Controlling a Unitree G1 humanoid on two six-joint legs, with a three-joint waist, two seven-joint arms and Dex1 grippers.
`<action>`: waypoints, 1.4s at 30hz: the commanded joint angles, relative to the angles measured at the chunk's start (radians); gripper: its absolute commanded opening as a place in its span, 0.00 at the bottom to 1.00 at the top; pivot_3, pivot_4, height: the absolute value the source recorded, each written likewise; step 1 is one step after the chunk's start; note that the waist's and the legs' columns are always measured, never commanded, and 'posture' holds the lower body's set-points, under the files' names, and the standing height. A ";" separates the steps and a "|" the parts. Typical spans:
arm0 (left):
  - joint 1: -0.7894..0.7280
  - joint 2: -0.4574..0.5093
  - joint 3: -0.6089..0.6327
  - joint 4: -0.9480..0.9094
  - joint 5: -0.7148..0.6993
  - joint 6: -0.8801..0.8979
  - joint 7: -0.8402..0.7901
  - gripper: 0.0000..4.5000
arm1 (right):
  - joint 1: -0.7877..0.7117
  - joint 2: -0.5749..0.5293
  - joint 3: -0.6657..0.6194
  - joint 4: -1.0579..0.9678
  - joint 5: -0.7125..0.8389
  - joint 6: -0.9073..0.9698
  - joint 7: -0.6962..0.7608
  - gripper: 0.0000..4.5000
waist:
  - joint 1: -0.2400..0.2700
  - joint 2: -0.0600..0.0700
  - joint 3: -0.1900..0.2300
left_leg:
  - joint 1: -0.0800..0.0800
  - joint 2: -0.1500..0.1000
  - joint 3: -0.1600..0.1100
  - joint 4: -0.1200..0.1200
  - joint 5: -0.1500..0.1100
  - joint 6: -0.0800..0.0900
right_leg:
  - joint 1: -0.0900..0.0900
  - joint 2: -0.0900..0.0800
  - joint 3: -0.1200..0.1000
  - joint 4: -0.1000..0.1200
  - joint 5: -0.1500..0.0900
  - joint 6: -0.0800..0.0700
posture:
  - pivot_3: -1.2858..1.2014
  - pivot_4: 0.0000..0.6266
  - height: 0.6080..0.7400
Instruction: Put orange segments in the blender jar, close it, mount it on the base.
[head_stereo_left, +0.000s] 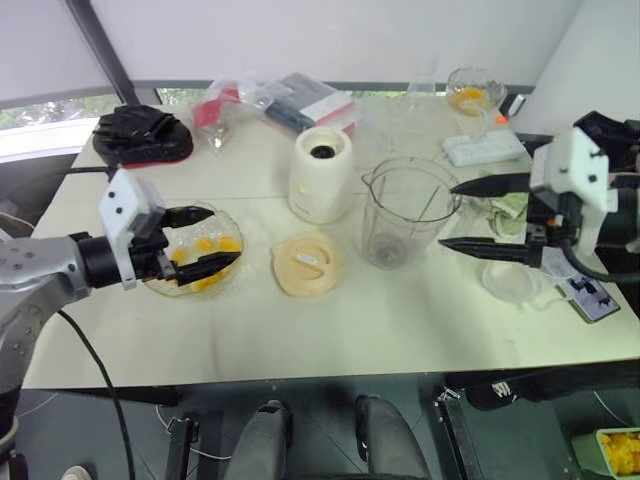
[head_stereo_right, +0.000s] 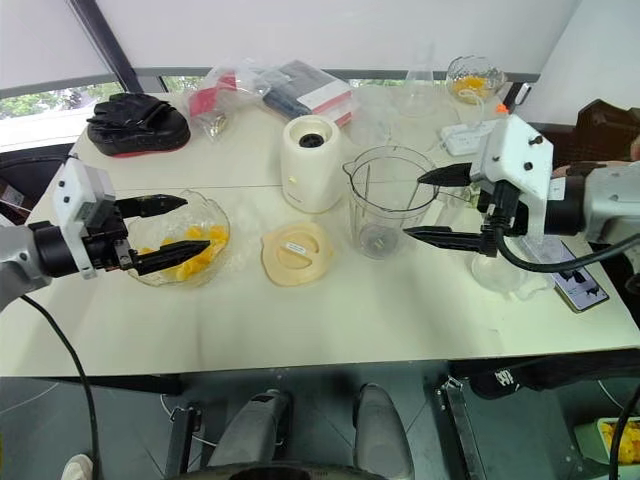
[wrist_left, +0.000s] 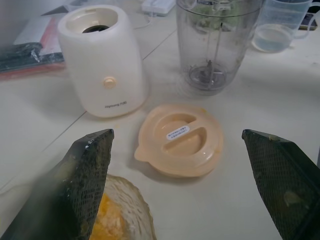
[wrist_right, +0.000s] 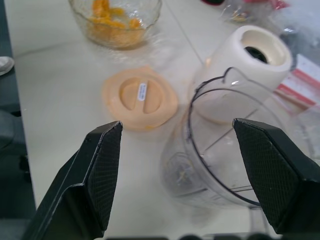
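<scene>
The robot's left gripper will close on the orange segments at the near side of the clear wavy-edged bowl (head_stereo_left: 206, 280), to carry them to the blender jar.
The orange segments (head_stereo_left: 205, 255) lie in a shallow clear wavy-edged bowl (head_stereo_left: 160, 285) at the table's left. My left gripper (head_stereo_left: 225, 235) hovers open just over that bowl, with nothing between its fingers (wrist_left: 85, 185). The blender jar (head_stereo_left: 405, 210) stands upright and uncovered at the table's middle, its blades (wrist_left: 205, 75) visible at the bottom. My right gripper (head_stereo_left: 446, 215) is open right beside the jar's right side, holding nothing. The cream-white base (head_stereo_left: 320, 175) stands just left of the jar. A flat cream-yellow lid (head_stereo_left: 308, 264) lies in front of the base.
A black bag (head_stereo_left: 140, 135) and plastic-wrapped packets (head_stereo_left: 270, 100) sit at the back left. A power strip (head_stereo_left: 485, 148) and a glass bowl of orange pieces (head_stereo_left: 472, 92) are at the back right. A clear jug (head_stereo_left: 515, 280) and a phone (head_stereo_left: 590, 295) lie under my right arm.
</scene>
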 joint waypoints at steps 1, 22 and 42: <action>-0.016 0.005 -0.012 -0.032 0.007 -0.016 -0.002 0.95 | 0.010 -0.001 -0.017 -0.028 -0.006 -0.007 -0.008 0.81 | 0.000 0.000 0.000 | 0.000 0.000 0.000 0.000 0.000 0.000 | 0.000 0.000 0.000 0.000 0.000 0.000 | 0.52 0.24 1.00; -0.106 0.001 -0.134 0.069 0.106 -0.060 -0.044 0.95 | 0.073 0.109 0.004 -0.135 -0.004 0.026 -0.162 0.81 | 0.001 0.000 0.000 | 0.000 0.000 0.000 0.001 0.000 0.000 | 0.000 0.000 0.000 0.001 0.000 0.000 | 0.52 0.24 1.00; -0.486 0.101 -0.479 1.052 0.541 -0.494 -0.576 0.95 | 0.172 0.209 -0.026 -0.250 0.005 0.048 -0.281 0.81 | 0.004 0.000 0.000 | 0.000 0.000 0.000 0.001 0.000 0.000 | 0.000 0.001 0.000 0.003 0.002 0.003 | 0.52 0.24 1.00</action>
